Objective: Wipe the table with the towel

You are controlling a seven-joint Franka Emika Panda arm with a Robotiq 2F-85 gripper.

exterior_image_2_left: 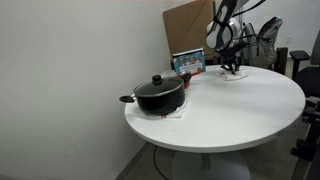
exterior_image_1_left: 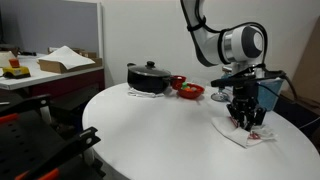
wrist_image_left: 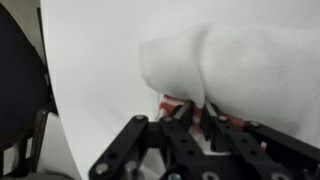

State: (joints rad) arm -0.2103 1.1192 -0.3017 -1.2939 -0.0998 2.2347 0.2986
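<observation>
Next, my gripper lets go of the towel on the near edge of the white table (exterior_image_1_left: 146, 163), next to the black chair.
The round white table (exterior_image_1_left: 160, 135) shows in both exterior views (exterior_image_2_left: 230, 105). The white towel with red stripes (exterior_image_1_left: 247, 134) lies crumpled on it near the far edge; it also shows in an exterior view (exterior_image_2_left: 236, 74) and covers part of the wrist view (wrist_image_left: 210, 70). My gripper (exterior_image_1_left: 244, 120) points straight down onto the towel. In the wrist view its fingers (wrist_image_left: 190, 118) are closed on the red-striped edge of the towel, just above the table top.
A black pot with lid (exterior_image_1_left: 150, 78) stands on the table (exterior_image_2_left: 158, 96), with a red bowl (exterior_image_1_left: 188, 90) beside it. A desk with a cardboard box (exterior_image_1_left: 62, 60) stands behind. A black chair (wrist_image_left: 18, 80) is by the table edge.
</observation>
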